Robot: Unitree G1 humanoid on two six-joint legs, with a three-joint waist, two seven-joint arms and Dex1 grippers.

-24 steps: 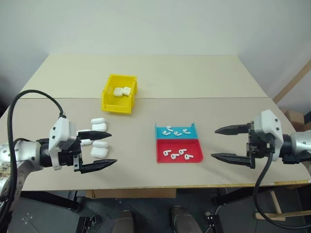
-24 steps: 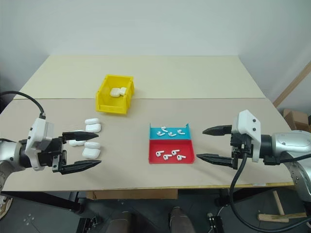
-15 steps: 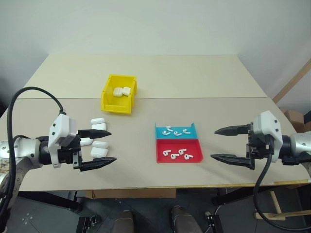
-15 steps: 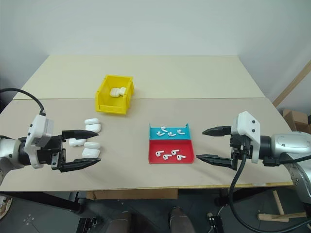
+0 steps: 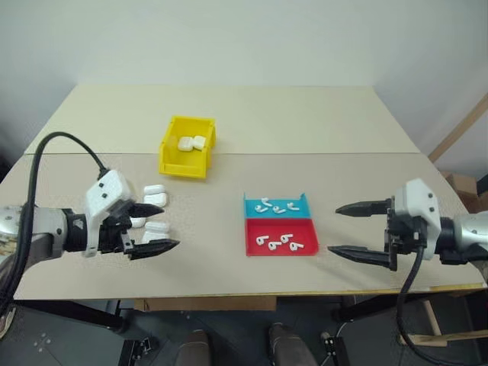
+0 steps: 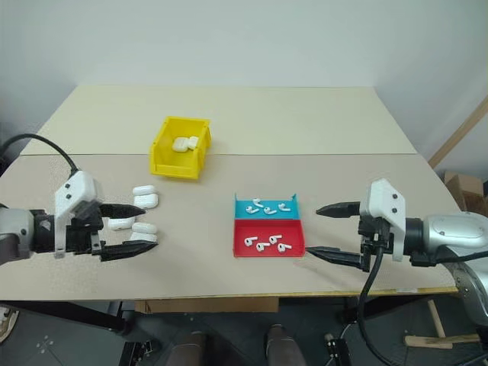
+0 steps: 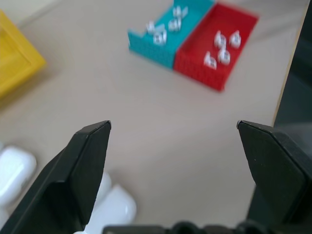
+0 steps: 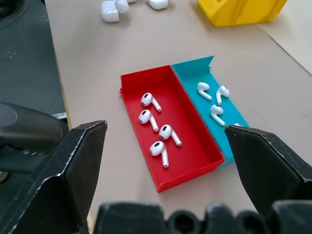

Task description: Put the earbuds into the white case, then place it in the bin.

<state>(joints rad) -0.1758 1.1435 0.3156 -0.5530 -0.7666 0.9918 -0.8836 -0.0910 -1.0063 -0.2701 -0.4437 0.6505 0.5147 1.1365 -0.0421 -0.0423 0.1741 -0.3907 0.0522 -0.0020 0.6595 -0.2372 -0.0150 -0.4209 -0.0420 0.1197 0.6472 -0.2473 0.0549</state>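
Next, I need to grip the white case farthest from the red tray with my left gripper, on the sides of the case (image 5: 137,223) just below its lid.
Several earbuds lie in a blue tray (image 5: 275,206) and a red tray (image 5: 280,239) at the table's middle; the right wrist view shows the earbuds (image 8: 155,117) closely. Several white cases (image 5: 155,194) sit in a cluster on the left. My left gripper (image 5: 169,226) hovers open just over that cluster, empty, with cases (image 7: 114,207) beside its lower finger. The yellow bin (image 5: 187,156) stands behind the cluster with two cases (image 5: 191,142) inside. My right gripper (image 5: 333,229) is open and empty, to the right of the trays and pointing at them.
The table's front edge (image 5: 229,292) runs just below both grippers. A seam (image 5: 305,153) crosses the table behind the trays. Bare tabletop lies between the cases and the trays. A wooden strip (image 5: 457,130) leans at the far right.
My left gripper has rolled at the wrist and drawn back slightly to the left, lower over the cases. The right gripper has sunk a little. Both stay open.
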